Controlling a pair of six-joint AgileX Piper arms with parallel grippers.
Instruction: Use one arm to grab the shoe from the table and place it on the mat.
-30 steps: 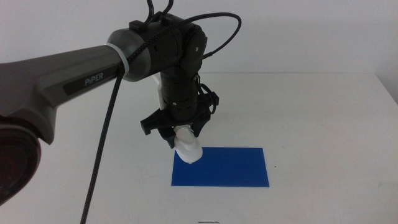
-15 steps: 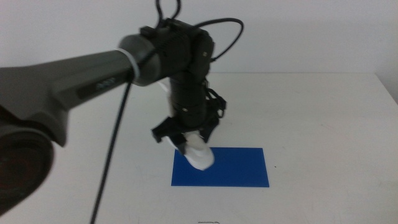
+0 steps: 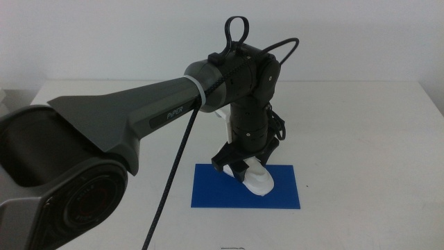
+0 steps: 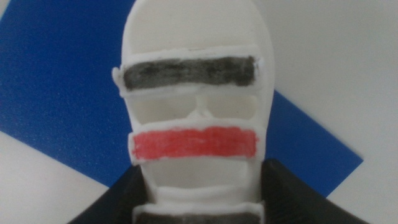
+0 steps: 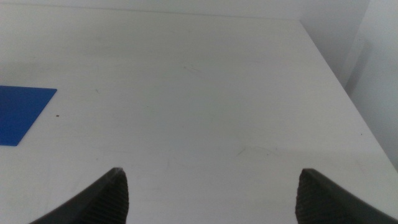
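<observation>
I will use my left gripper to set the white shoe, held about level over the mat, down on the middle of the dark blue mat (image 3: pixel 243 180) (image 4: pixel 177 137), lying along its length.
The left arm (image 3: pixel 139 114) reaches in over the white table (image 3: pixel 361 132). Its gripper (image 3: pixel 244 167) is shut on the white shoe (image 3: pixel 257 180) and holds it, about level, just over the middle of the dark blue mat (image 3: pixel 284 191). In the left wrist view the shoe (image 4: pixel 194 87) fills the picture with its red strap (image 4: pixel 194 143) and dark strap (image 4: pixel 189 73), the black jaws at either side of its heel, and the mat (image 4: pixel 56 87) below it. The right gripper (image 5: pixel 211 196) is open and empty, out of the middle view.
The right wrist view shows bare table (image 5: pixel 199 87), a corner of the mat (image 5: pixel 18 112) and the table's far edge beside a grey wall (image 5: pixel 373 56).
The left arm has carried the shoe to the right, from the mat's left end to over its middle, and has come lower.
</observation>
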